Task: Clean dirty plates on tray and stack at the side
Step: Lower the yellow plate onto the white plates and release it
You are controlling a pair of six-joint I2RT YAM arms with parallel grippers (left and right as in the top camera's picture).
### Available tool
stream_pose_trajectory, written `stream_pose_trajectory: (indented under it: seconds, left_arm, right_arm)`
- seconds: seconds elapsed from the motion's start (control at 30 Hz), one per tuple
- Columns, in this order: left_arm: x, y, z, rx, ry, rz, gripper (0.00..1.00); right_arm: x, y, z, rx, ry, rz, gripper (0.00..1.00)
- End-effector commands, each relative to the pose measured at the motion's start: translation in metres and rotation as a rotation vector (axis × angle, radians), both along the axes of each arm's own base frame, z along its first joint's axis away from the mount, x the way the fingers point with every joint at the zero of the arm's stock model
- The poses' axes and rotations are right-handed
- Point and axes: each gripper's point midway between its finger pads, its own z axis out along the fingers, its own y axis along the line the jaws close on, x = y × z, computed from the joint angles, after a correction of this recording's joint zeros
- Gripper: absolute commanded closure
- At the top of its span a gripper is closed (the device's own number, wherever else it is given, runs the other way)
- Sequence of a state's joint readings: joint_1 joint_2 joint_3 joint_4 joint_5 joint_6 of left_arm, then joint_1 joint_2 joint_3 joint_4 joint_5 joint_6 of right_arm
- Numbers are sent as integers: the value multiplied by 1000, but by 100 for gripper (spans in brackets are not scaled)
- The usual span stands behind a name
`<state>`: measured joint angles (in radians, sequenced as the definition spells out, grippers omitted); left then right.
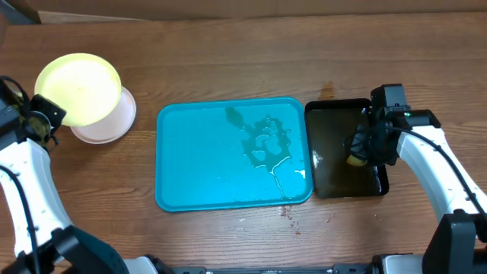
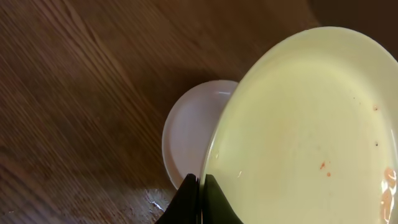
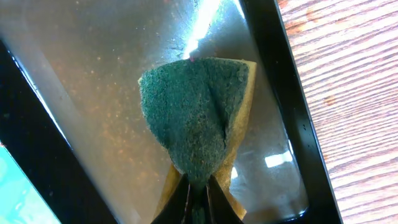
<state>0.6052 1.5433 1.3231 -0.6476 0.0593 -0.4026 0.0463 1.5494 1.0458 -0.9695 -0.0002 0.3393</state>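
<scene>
Next, my left gripper releases the pale yellow-green plate on top of the white plate (image 1: 105, 113) (image 2: 214, 137) lying on the wood.
A pale yellow-green plate (image 1: 78, 87) hangs tilted over the table's far left, my left gripper (image 1: 56, 113) shut on its rim. In the left wrist view this plate (image 2: 298, 124) shows a few reddish specks near its right edge, and my fingers (image 2: 200, 186) pinch its lower rim. Under it a white plate (image 1: 116, 125) lies on the wood; the left wrist view shows that white plate (image 2: 189, 134) partly hidden. The turquoise tray (image 1: 190, 175) holds no plates, only wet streaks. My right gripper (image 1: 359, 152) is shut on a green-and-yellow sponge (image 3: 199, 112) in the black tray.
The black tray (image 1: 331, 179) with a film of water sits right against the turquoise tray's right side; its rim (image 3: 292, 106) shows in the right wrist view. Small reddish spots (image 1: 288, 213) mark the wood in front of the turquoise tray.
</scene>
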Motion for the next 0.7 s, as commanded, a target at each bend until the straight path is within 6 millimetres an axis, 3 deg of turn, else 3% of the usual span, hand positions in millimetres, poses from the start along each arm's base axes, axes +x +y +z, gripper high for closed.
stream_pose_trajectory:
  seconds: [0.0,0.2,0.47,0.67]
  left_arm:
    - [3,2,-44,-52,90,3,96]
    - [11,7,-91,-98,167,-13,96]
    - [16,11,-104,-81,182,-38,96]
    - [13,15,-126,-88,238,-33,96]
  right_arm:
    - [0,-2,2,-8,-9,1,96]
    - [1,-2,0,-11,-2,0,96]
    - [4,-1,-4,-7,-5,1,96]
    - [7,-1,-5,-7,-15,1,96]
